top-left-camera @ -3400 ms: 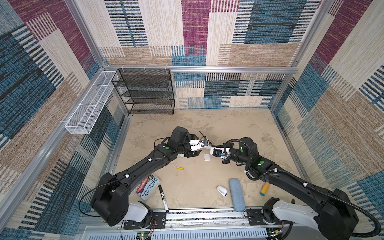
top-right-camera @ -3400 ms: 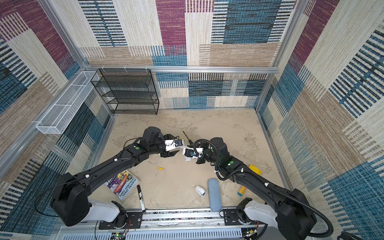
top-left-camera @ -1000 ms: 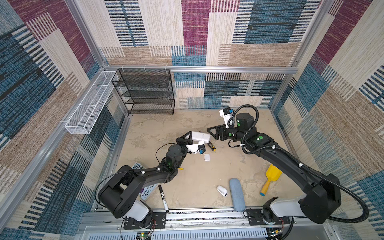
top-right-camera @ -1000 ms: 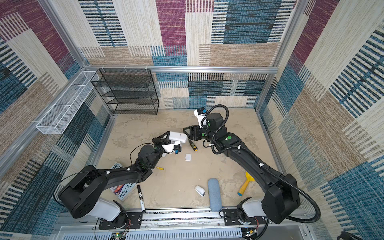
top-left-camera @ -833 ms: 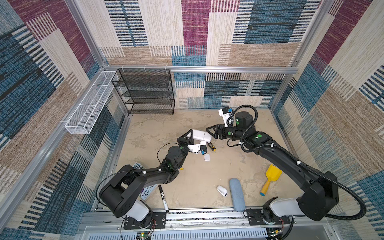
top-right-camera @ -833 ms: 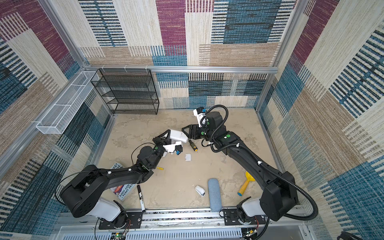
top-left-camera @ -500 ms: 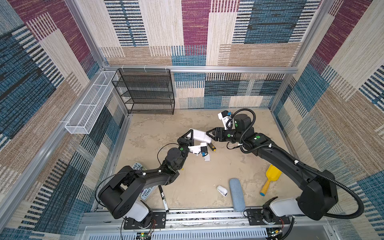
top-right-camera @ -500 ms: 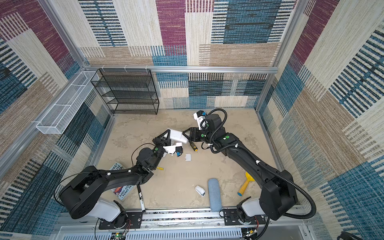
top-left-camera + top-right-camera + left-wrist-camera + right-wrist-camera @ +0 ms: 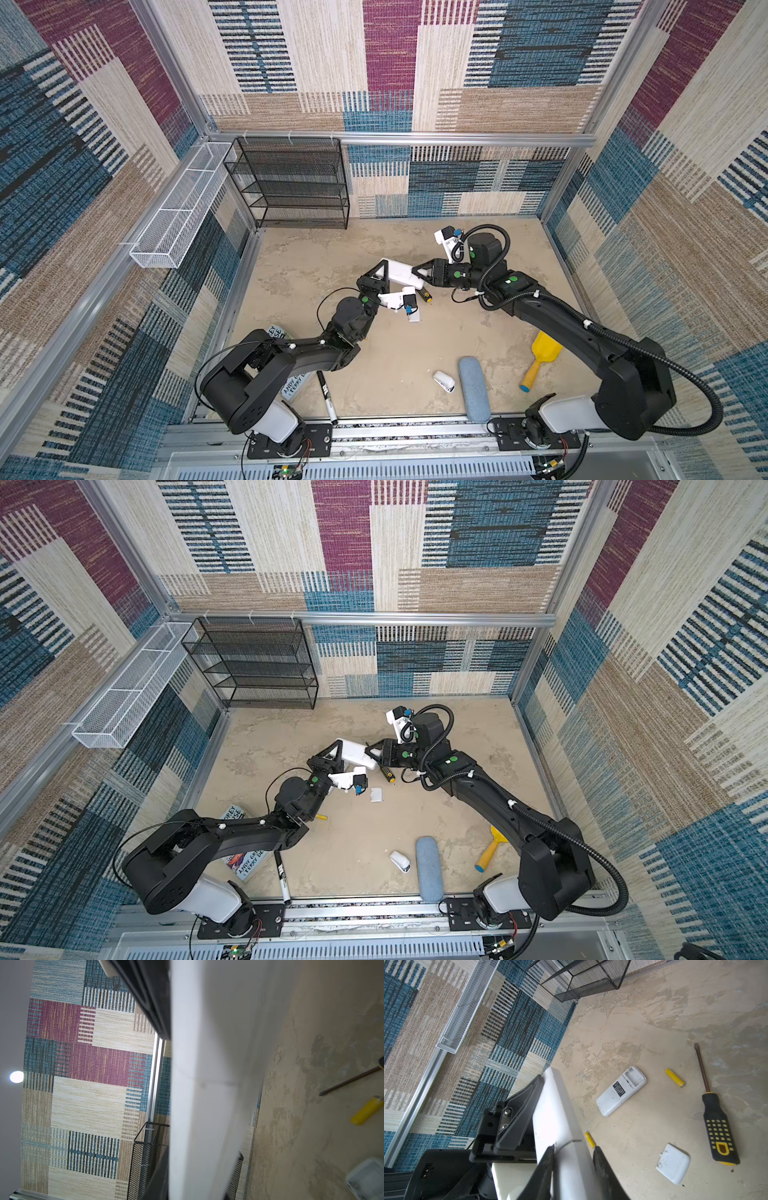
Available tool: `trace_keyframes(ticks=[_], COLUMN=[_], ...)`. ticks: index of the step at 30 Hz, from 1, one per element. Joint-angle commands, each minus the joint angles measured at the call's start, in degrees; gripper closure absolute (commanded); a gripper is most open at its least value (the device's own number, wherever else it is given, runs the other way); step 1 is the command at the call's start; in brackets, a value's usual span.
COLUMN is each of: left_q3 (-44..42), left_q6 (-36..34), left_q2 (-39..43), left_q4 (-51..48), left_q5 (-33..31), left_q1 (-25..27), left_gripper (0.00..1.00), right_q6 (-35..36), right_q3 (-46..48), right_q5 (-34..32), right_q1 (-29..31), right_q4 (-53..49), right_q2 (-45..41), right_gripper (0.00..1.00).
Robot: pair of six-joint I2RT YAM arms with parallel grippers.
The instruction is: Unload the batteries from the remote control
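Next, my right gripper opens, takes the remote's closed cover nearer its end (image 9: 575,1180) and pulls it off, because it now grips close to that cover's seam.
A white remote hangs above the floor between both grippers. My left gripper (image 9: 384,275) is shut on its left end, and my right gripper (image 9: 574,1147) is shut on the other end, one black finger on each long side. The held white remote shows a seam across it and no open battery bay. On the floor lie another white remote (image 9: 620,1091) with an empty open bay and two yellow batteries (image 9: 675,1080) (image 9: 589,1139). One yellow battery (image 9: 321,816) also shows in a top view beside the left arm.
A white battery cover (image 9: 673,1164) and a black-and-yellow screwdriver (image 9: 716,1124) lie under the grippers. Near the front are a grey-blue case (image 9: 473,388), a yellow scraper (image 9: 540,357), a small white object (image 9: 444,380), a marker (image 9: 328,399) and a book (image 9: 291,384). A black mesh rack (image 9: 291,183) stands at the back left.
My right gripper has moved slightly toward the front. The left gripper has moved slightly right and stayed closed.
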State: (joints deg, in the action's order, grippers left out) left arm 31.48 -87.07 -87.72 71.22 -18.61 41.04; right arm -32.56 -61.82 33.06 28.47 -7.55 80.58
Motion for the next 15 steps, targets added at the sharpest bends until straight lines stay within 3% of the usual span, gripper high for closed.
trace_keyframes(ticks=[1,6,15], left_q3=[0.6,0.3,0.0], left_q6=[0.6,2.2,3.0], left_q2=[0.2,0.7,2.3], left_q4=[5.4,7.3,5.7], left_q5=[-1.2,-2.1,-1.6], left_q1=[0.0,-0.1,0.0], left_gripper=[1.00,1.00,1.00], right_q6=[0.0,-0.1,-0.3], right_q3=[0.9,2.1,4.1], right_q5=[2.5,2.3,4.1], right_q1=[0.3,0.0,-0.3], right_q4=[-0.2,-0.3,1.1], right_q2=[-0.3,-1.2,-1.8], right_gripper=[0.76,0.76,0.57])
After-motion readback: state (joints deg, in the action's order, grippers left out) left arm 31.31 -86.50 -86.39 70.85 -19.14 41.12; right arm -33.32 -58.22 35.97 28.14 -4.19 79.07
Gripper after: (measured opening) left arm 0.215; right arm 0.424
